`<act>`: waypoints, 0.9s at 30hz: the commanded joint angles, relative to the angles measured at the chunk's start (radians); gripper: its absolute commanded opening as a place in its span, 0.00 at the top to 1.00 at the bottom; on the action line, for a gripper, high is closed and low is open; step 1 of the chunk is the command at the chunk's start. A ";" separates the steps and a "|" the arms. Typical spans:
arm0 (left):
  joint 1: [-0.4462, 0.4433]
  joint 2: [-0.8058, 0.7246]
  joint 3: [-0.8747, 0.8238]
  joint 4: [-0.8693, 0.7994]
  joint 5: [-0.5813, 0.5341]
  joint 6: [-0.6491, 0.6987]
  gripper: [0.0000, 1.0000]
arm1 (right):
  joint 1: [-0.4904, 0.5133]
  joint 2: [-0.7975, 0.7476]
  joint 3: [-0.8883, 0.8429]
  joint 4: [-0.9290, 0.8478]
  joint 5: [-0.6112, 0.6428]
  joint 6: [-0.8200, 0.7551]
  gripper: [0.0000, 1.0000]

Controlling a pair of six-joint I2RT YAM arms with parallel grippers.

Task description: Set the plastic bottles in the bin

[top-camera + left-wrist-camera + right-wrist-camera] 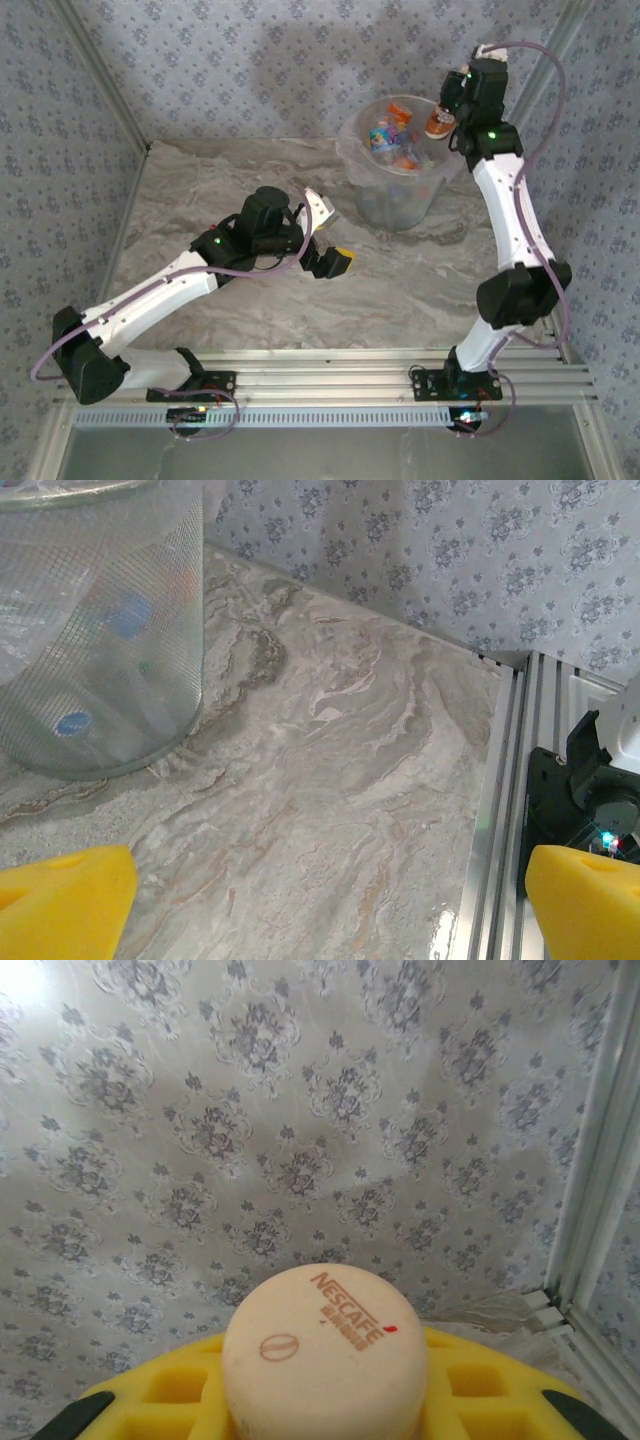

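Note:
My right gripper will let go of the orange-labelled bottle in the bin (426, 142), between the blue-labelled bottle and the side of the bin near that gripper.
The bin (372, 192), a wire-mesh basket lined with a clear plastic bag, stands at the back of the marble table with several plastic bottles (390, 137) inside. My right gripper (447, 108) hangs over the bin's right rim, shut on a bottle (439, 122) with an orange label. In the right wrist view that bottle's cream cap (322, 1350) with brown lettering sits between the yellow fingers (480, 1390) of the right gripper (325, 1405). My left gripper (328, 240) is open over the table, left of the bin and apart from it. The left wrist view shows the left gripper (325, 910) with nothing between its yellow fingertips (60, 900), and the bin (100, 640) at upper left.
Wallpapered walls close the table at the back and both sides. An aluminium rail (330, 385) runs along the near edge with both arm bases on it. The right arm's black base (580, 790) shows at the right of the left wrist view.

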 commanded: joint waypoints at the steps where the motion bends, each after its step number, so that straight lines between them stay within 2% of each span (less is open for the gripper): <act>1: 0.010 0.007 0.026 -0.007 -0.002 0.023 0.00 | -0.007 0.070 0.073 0.035 -0.034 0.029 0.76; 5: 0.014 0.010 0.032 -0.011 0.004 0.025 0.00 | -0.009 0.171 0.121 0.020 -0.065 0.068 0.76; 10: 0.021 0.006 0.031 -0.011 0.004 0.026 0.00 | -0.009 0.225 0.088 0.048 -0.076 0.112 0.77; 19: 0.025 0.010 0.033 -0.011 0.012 0.025 0.00 | -0.060 0.220 -0.054 0.189 -0.169 0.296 0.77; 24: 0.025 0.011 0.034 -0.013 0.017 0.025 0.00 | -0.046 0.225 -0.087 0.190 -0.161 0.305 0.77; 27: 0.026 0.010 0.034 -0.014 0.018 0.025 0.00 | -0.040 0.184 -0.182 0.250 -0.145 0.327 0.74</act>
